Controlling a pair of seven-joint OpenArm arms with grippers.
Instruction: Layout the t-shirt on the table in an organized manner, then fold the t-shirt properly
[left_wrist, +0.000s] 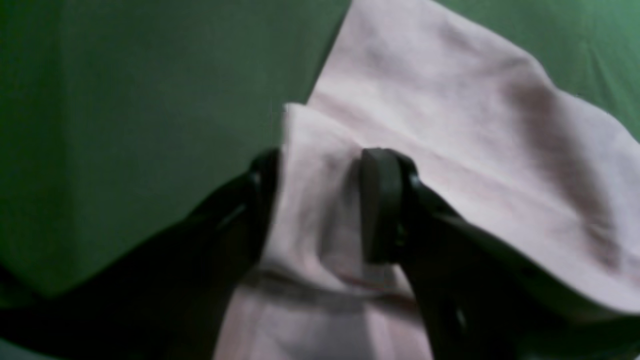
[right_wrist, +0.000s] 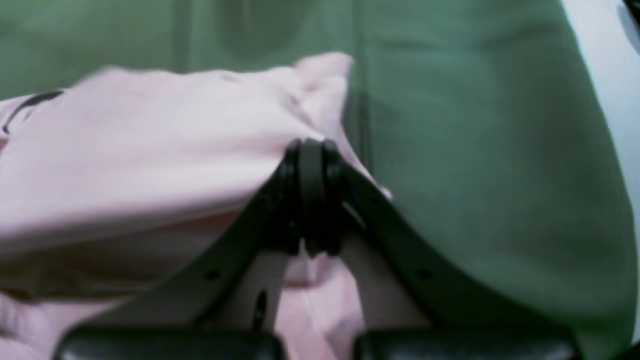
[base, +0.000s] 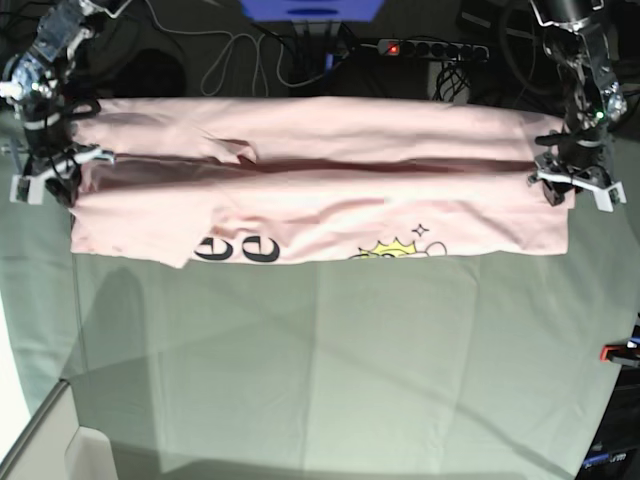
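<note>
Next, my right gripper lets go of the t-shirt edge on the shirt's own near corner (base: 88, 130), near the table edge closest to my base.
The pale pink t-shirt (base: 320, 190) is spread wide between my two grippers across the part of the table (base: 320, 370) closest to my base. It is doubled along a long horizontal crease. Black lettering and a yellow print peek out at its lower edge, which casts a shadow on the cloth below. In the base view my right gripper (base: 58, 165) holds the shirt's left end and my left gripper (base: 562, 172) is open at its right end. The left wrist view has my left gripper (left_wrist: 322, 200) open around a bunched fold of the t-shirt (left_wrist: 450, 130). My right gripper (right_wrist: 311, 195) is pinched tight on the t-shirt (right_wrist: 150, 140) edge.
A power strip (base: 430, 47) and loose cables lie beyond the table edge closest to my base. A red clamp (base: 618, 351) sits at the right edge. The table's rim runs diagonally at the lower left (base: 35, 425). Creased grey-green cloth covers the surface in front of the shirt.
</note>
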